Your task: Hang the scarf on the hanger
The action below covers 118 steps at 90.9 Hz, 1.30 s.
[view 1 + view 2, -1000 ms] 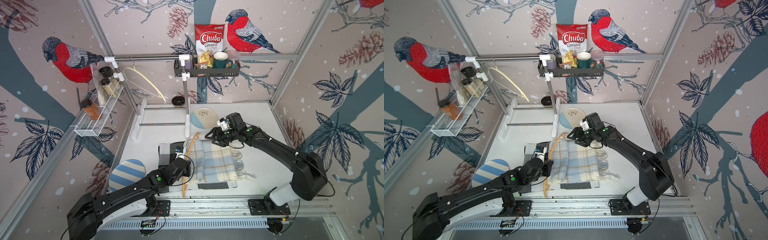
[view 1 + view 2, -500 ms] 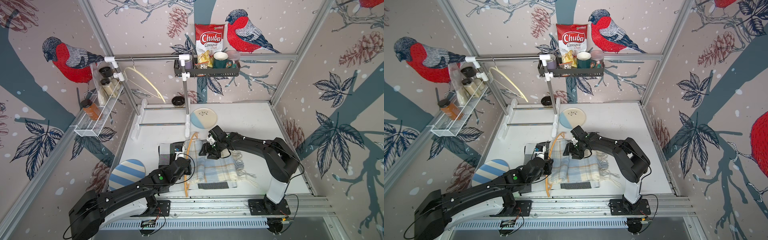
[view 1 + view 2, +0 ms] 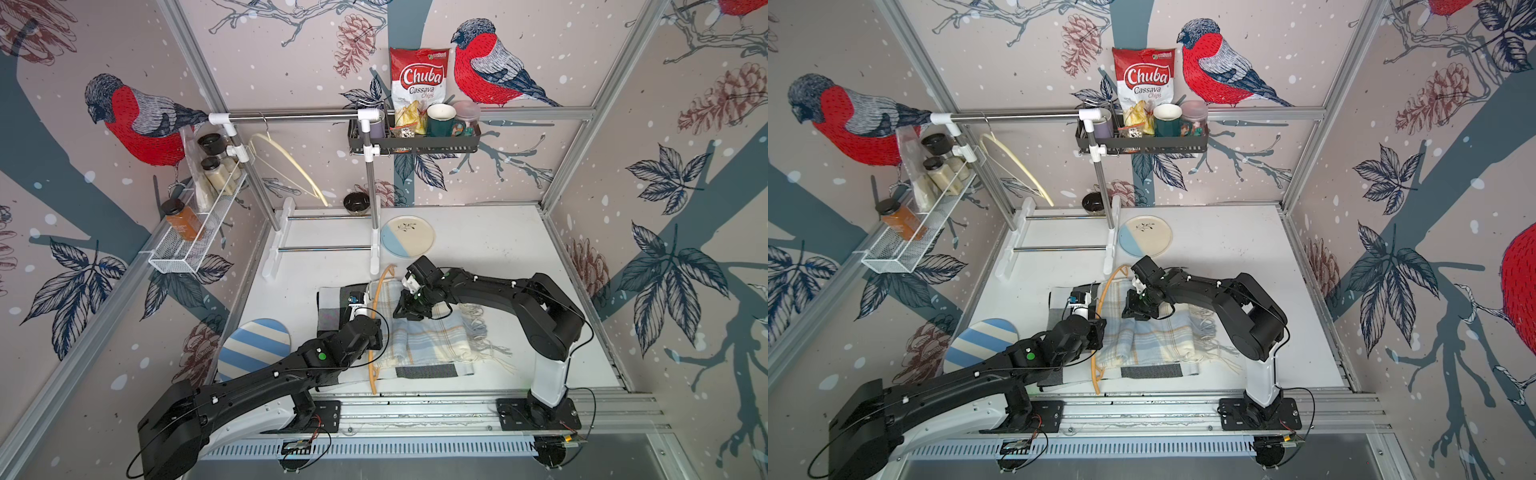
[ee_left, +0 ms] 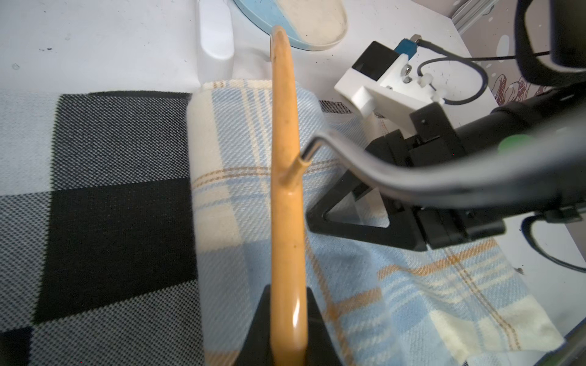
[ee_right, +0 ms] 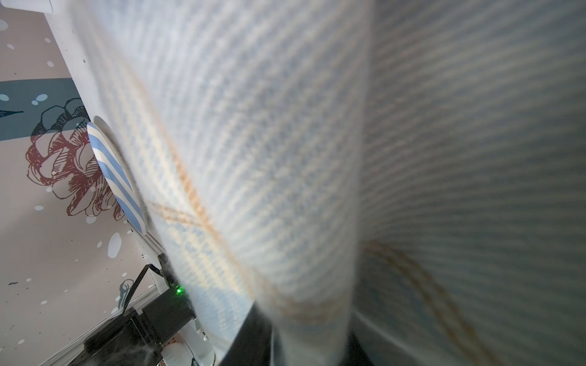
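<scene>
Next, I take the scarf nearer its fringe [image 3: 456, 321] with my right gripper, which pinches it close beside the hanger, before my left gripper lifts the hanger.
A pale blue and cream plaid scarf [image 3: 432, 336] [image 3: 1154, 336] lies flat on the table, partly over a black and grey checked cloth [image 3: 332, 299]. An orange hanger [image 3: 371, 361] [image 3: 1100, 299] [image 4: 285, 158] lies across the scarf's left part. My left gripper [image 3: 372, 332] [image 4: 288, 304] is shut on the hanger's bar. The hanger's metal hook [image 4: 364, 161] reaches toward the right arm. My right gripper [image 3: 409, 309] [image 3: 1136, 309] [image 5: 312, 332] presses down on the scarf just right of the hanger. A raised fold of scarf [image 5: 253, 126] fills the gap between its fingers.
A clothes rail at the back left carries a cream hanger [image 3: 286, 166]; its white feet [image 3: 278, 241] stand on the table. A round plate [image 3: 408, 236] and a dark bowl [image 3: 356, 202] sit behind the scarf. A striped plate [image 3: 253, 349] lies flat by the left wall.
My right arm swung down from the scarf's far edge onto the cloth beside the hanger, and its jaws narrowed around a fold. The left gripper kept its hold on the hanger.
</scene>
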Tool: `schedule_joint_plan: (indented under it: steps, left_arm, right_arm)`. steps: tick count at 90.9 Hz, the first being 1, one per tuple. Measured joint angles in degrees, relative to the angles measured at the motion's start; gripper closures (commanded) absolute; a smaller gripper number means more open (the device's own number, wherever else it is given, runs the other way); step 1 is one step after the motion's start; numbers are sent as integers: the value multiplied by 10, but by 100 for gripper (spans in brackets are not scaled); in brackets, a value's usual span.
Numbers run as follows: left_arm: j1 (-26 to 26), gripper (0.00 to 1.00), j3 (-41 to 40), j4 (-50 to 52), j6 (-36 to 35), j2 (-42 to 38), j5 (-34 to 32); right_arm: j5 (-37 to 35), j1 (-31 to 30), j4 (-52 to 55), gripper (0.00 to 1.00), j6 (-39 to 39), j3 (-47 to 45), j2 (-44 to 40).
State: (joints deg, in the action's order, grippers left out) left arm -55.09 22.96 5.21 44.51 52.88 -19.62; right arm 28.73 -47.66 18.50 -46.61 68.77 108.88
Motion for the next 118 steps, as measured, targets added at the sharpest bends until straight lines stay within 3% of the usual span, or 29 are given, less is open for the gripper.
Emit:
schedule_joint_plan:
  steps: [10, 22, 30, 42, 51, 60, 65, 80, 104, 118]
  left_arm:
    - [0, 100, 1, 0, 0, 3, 0]
    - [0, 100, 2, -2, 0, 8, 1]
    - [0, 100, 3, -2, 0, 10, 1]
    - [0, 100, 4, -2, 0, 12, 1]
    - [0, 100, 4, -2, 0, 12, 1]
    - [0, 100, 4, -2, 0, 11, 1]
    - [0, 100, 4, -2, 0, 12, 1]
    - [0, 100, 9, -2, 0, 17, 1]
    - [0, 100, 56, 53, -2, 3, 17]
    - [0, 100, 93, 33, 6, 22, 46]
  right_arm:
    - [-14, 0, 18, 41, 13, 9, -9]
    - [-37, -3, 44, 54, 22, 9, -31]
    - [-43, -10, 49, 58, 28, 9, -42]
    - [-38, -18, 47, 57, 28, 9, -38]
    - [-30, -18, 42, 48, 27, 8, -24]
    - [-28, -17, 42, 46, 27, 7, -19]
    - [-27, -17, 41, 56, 27, 8, -16]
    - [-18, -14, 35, 99, 25, 8, -12]
    - [8, -7, 31, 100, 24, 6, -92]
    - [15, 70, 57, 100, 36, -43, -213]
